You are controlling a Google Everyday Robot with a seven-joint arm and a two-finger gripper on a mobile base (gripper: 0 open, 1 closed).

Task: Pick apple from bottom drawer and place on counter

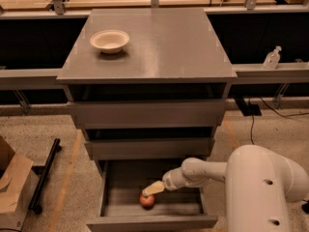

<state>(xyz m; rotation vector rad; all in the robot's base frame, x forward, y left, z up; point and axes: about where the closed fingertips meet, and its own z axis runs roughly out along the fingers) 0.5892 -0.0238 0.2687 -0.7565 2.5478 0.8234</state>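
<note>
The apple is in the open bottom drawer, and my gripper will next grab it, closing on the apple's side (150, 199) nearest the white arm.
The apple (147, 200) is small, red-orange, and lies on the grey floor of the open bottom drawer (116, 204), near its front middle. My gripper (152, 189) reaches into the drawer from the right on a white arm, its pale fingertips just above and touching the top of the apple. The counter (164, 42) is the broad grey top of the three-drawer cabinet, above the drawer.
A shallow white bowl (109, 40) stands on the counter's back left. A clear bottle (272, 58) stands on a ledge at the right. A cardboard box (12, 185) and a black bar (44, 174) lie on the floor at the left. Cables run at the right.
</note>
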